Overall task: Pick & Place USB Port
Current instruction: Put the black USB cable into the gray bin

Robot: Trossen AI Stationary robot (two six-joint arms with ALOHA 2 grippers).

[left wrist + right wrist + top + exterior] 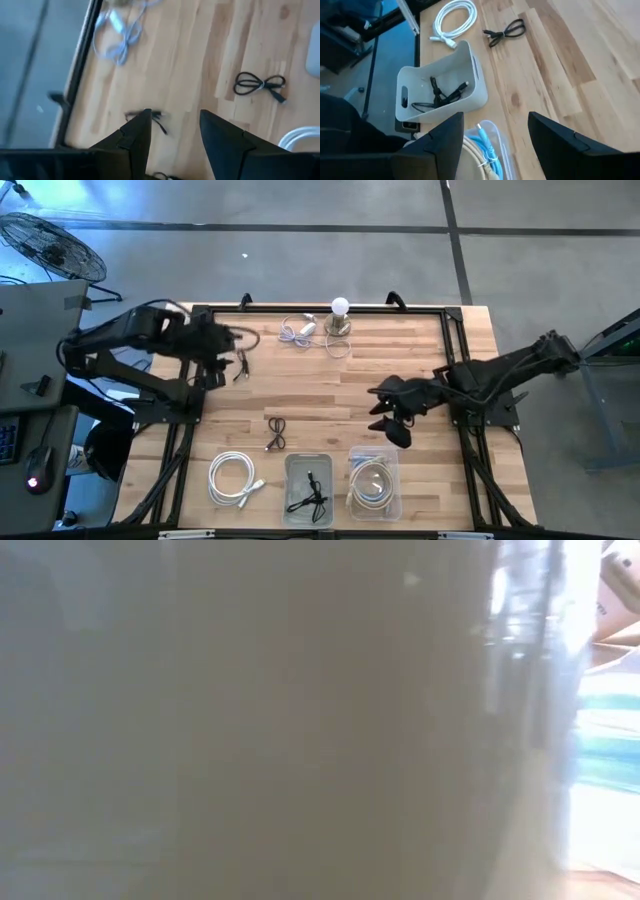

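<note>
My left gripper will close on the plug end (242,374) (159,118) of the small black USB cable, and it will leave the loops of the cable free beyond my fingers.
A small black USB cable (240,366) lies on the wood by the table's left side, just past the fingertips of my left gripper (175,114), which hovers open above it (222,358). A second black cable (276,432) lies mid-table, and a coiled white cable (235,480) lies near the front. Another black cable (440,94) lies in the grey bin (292,472). The clear bin (352,480) holds a white and blue cable (481,150). My right gripper (392,425) hangs open above the table, just beyond the clear bin, with nothing between its fingers (495,117).
A loose white cable (298,332) and a light bulb on a stand (340,315) sit at the far edge. A black frame (455,350) runs around the tabletop. Bare wood lies between the two arms. Something blurred close to the low camera fills most of its view.
</note>
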